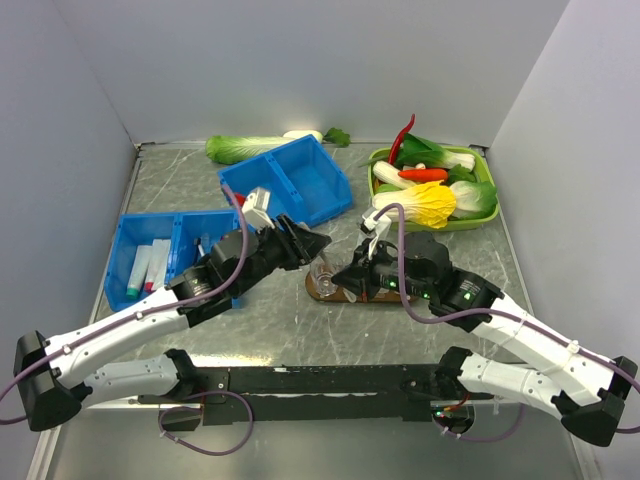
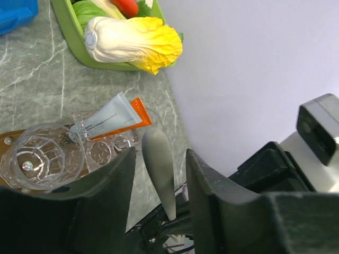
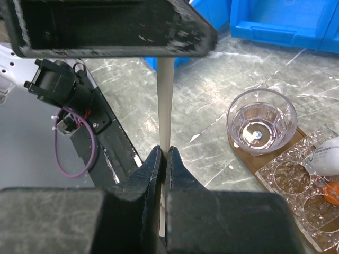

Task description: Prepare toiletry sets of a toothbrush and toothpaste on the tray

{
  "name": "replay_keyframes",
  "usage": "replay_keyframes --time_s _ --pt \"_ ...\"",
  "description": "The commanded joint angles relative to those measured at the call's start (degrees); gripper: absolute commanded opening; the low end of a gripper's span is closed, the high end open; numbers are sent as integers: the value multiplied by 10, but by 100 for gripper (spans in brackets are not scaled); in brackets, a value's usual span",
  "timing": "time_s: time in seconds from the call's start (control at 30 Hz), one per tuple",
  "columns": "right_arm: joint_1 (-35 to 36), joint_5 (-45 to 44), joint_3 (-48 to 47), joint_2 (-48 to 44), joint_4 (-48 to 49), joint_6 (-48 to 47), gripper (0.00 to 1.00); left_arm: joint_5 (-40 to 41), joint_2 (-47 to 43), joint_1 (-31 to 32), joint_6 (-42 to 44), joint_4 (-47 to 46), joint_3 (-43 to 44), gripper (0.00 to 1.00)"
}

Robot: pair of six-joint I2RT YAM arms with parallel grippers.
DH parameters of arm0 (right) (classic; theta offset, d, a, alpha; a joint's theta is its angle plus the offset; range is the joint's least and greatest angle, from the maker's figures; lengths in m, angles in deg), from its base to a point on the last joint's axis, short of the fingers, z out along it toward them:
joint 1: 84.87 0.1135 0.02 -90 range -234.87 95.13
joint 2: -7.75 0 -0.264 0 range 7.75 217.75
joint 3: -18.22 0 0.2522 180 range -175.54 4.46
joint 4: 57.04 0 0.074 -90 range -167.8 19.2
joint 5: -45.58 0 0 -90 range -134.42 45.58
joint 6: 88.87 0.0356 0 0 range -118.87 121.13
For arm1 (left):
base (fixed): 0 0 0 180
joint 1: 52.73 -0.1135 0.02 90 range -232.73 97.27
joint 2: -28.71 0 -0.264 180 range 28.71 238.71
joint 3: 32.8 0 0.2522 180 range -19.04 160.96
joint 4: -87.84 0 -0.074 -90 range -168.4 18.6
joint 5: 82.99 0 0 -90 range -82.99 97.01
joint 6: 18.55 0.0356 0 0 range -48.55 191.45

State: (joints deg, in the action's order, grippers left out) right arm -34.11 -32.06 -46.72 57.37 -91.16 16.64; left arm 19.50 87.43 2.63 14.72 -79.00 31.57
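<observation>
The toothbrush is held by my right gripper above its lower end, so next my left gripper steadies the toothbrush's wider end while my right gripper takes that lower end (image 3: 162, 227).
My right gripper (image 3: 164, 152) is shut on a slim pale-grey toothbrush handle (image 3: 164, 100), which slants in the air above the left end of the tray. Its wider end (image 2: 159, 164) sits between my left gripper's (image 2: 160, 154) open fingers with a gap on each side. In the top view the left gripper (image 1: 305, 243) and right gripper (image 1: 352, 278) meet over the dark-brown tray (image 1: 322, 291). An empty clear cup (image 3: 261, 120) stands on the tray's end (image 3: 244, 154). A clear holder with round holes follows it. A white tube and an orange one lie in it.
A blue bin (image 1: 135, 262) holding several tubes stands at the left. A second blue bin (image 1: 290, 180) is behind it. A green tray of vegetables (image 1: 482, 218) stands at the back right, and a green cabbage (image 1: 245, 148) lies at the back wall.
</observation>
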Motion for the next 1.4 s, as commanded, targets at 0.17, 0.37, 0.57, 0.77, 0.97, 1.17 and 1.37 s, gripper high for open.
replay_keyframes --time_s 0.17,0.37,0.57,0.77,0.97,1.17,1.37 --pt "-17 39 3 -2 31 -5 0 13 -33 -7 -29 -35 -12 22" --pt "-19 36 2 -6 25 -3 0 4 -16 -9 -34 -41 -9 1" --pt "-18 -25 -20 -5 -41 -15 41 44 -5 -14 -64 4 3 1" --pt "-8 -62 -24 -26 -92 -14 73 67 -7 -25 -87 35 5 1" --pt "18 -103 -8 -23 -105 12 77 60 -8 -38 -105 39 2 1" --pt "46 -123 -5 -1 -86 1 75 41 -3 -44 -108 35 4 1" --pt "49 -108 -3 20 -54 3 71 22 -3 -48 -113 18 -2 1"
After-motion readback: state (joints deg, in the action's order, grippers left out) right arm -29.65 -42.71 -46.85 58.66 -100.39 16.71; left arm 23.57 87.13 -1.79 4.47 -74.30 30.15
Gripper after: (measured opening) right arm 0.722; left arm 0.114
